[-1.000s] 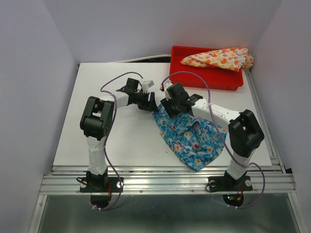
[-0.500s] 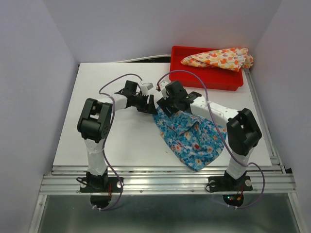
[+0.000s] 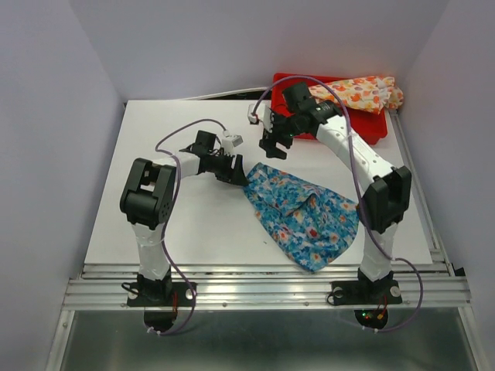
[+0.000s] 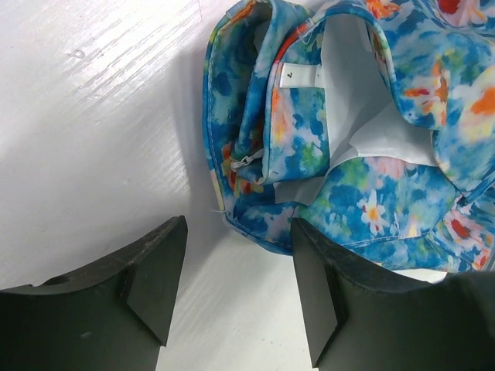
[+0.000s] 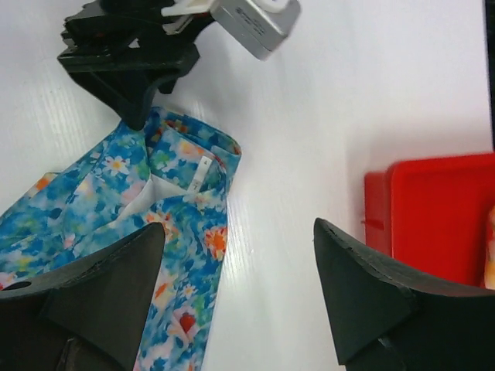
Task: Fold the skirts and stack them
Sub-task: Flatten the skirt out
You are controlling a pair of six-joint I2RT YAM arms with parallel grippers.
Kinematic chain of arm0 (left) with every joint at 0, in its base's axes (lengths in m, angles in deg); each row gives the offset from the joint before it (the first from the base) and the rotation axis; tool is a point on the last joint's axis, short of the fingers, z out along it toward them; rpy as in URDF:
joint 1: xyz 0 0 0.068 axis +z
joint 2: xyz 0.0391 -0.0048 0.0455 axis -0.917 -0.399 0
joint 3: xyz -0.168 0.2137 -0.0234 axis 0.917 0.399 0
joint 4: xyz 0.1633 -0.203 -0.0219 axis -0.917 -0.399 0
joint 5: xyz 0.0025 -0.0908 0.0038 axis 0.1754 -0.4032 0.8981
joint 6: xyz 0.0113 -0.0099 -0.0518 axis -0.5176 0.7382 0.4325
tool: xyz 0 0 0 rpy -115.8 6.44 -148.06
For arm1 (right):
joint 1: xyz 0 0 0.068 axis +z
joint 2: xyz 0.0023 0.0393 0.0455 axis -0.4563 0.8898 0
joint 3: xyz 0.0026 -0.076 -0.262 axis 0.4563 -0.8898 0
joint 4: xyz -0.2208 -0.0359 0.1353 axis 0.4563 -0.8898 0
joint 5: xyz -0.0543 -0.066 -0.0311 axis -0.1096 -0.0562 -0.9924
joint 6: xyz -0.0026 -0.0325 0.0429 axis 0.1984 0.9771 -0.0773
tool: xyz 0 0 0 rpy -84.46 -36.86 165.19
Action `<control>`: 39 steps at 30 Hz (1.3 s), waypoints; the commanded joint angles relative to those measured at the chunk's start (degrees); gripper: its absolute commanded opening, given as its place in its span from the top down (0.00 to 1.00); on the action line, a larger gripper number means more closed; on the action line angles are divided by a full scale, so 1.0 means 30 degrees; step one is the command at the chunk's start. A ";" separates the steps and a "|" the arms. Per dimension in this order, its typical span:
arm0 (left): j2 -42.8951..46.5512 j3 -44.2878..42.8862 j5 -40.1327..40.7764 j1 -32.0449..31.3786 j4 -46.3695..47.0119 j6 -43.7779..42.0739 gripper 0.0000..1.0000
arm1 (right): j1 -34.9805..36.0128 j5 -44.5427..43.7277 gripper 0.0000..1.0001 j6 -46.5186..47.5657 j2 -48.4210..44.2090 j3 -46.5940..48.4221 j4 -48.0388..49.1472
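My right gripper should grab the waistband's upper edge (image 3: 264, 178) (image 5: 161, 203) next to the white label on the blue floral skirt.
The blue floral skirt (image 3: 303, 212) lies spread and crumpled on the white table, right of centre. Its waistband end with a white label shows in the left wrist view (image 4: 309, 131) and in the right wrist view (image 5: 166, 201). My left gripper (image 3: 238, 171) is open and empty, just off the skirt's top-left corner (image 4: 232, 286). My right gripper (image 3: 272, 145) is open and empty, raised above the table behind the skirt (image 5: 240, 294). The cream-yellow skirt with orange flowers (image 3: 352, 93) lies in the red tray (image 3: 340, 127) at the back right.
The red tray's corner shows in the right wrist view (image 5: 433, 216). Purple cables loop over both arms. Grey walls close in the table on three sides. A metal rail runs along the near edge (image 3: 263, 290).
My right gripper let go of the blue skirt and lifted away toward the back right. The skirt's top edge dropped flat on the table. The left gripper shifted slightly.
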 commanded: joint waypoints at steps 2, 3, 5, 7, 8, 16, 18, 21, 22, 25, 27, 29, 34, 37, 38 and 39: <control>0.0626 -0.0498 -0.0559 -0.0123 0.0131 -0.0023 0.37 | 0.0368 0.2442 0.18 0.3878 0.3078 0.2187 -0.5481; 0.0334 -0.0760 -0.0529 -0.0182 0.0131 0.0210 0.37 | 0.0368 0.2762 0.18 0.4111 0.3662 0.2567 -0.5627; -0.0047 -0.1054 -0.0500 -0.0212 0.0131 0.0387 0.38 | 0.0368 0.3145 0.18 0.4783 0.4221 0.2746 -0.6125; -0.0225 -0.1172 -0.0558 -0.0212 0.0160 0.0476 0.38 | 0.0368 0.3438 0.18 0.5431 0.4487 0.2572 -0.6535; -0.0312 -0.1260 -0.0558 -0.0212 0.0189 0.0534 0.39 | 0.0368 0.3469 0.18 0.5548 0.4633 0.2542 -0.6566; -0.0460 -0.1437 -0.0617 -0.0241 0.0365 0.0622 0.39 | 0.0368 0.3002 0.24 0.6222 0.6068 0.2513 -0.6918; -0.0489 -0.1495 -0.0588 -0.0241 0.0394 0.0622 0.38 | 0.0368 0.2767 0.33 0.6340 0.6274 0.2366 -0.6947; -0.0518 -0.1583 -0.0588 -0.0241 0.0424 0.0622 0.38 | 0.0368 0.2210 0.35 0.6223 0.6538 0.2102 -0.6655; -0.0518 -0.1612 -0.0588 -0.0241 0.0424 0.0622 0.38 | 0.0368 0.2093 0.35 0.6165 0.6568 0.2044 -0.6393; -0.0547 -0.1730 -0.0588 -0.0241 0.0453 0.1144 0.39 | 0.0368 0.2004 0.41 0.5989 0.6597 0.1810 -0.5894; -0.0547 -0.1788 -0.0558 -0.0241 0.0453 0.1179 0.38 | 0.0368 0.1916 0.52 0.6018 0.6655 0.1867 -0.5717; -0.0547 -0.1788 -0.0559 -0.0241 0.0453 0.1208 0.39 | 0.0368 0.1858 0.62 0.6018 0.6685 0.1984 -0.5775; -0.0430 -0.1701 -0.0442 -0.0241 0.0482 0.1179 0.38 | 0.0193 0.2003 0.99 0.5902 0.6365 0.3036 -0.6623; -0.0167 -0.1671 -0.0354 -0.0212 0.0424 0.1092 0.38 | -0.0157 0.2150 0.99 0.5552 0.5489 0.3215 -0.6626; -0.0051 -0.1642 -0.0295 -0.0212 0.0337 0.1062 0.38 | -0.0159 0.2150 0.99 0.5143 0.5194 0.3244 -0.6451; 0.0270 -0.1613 -0.0121 -0.0154 0.0278 0.0917 0.37 | -0.0623 0.2179 0.99 0.4791 0.4901 0.3360 -0.6275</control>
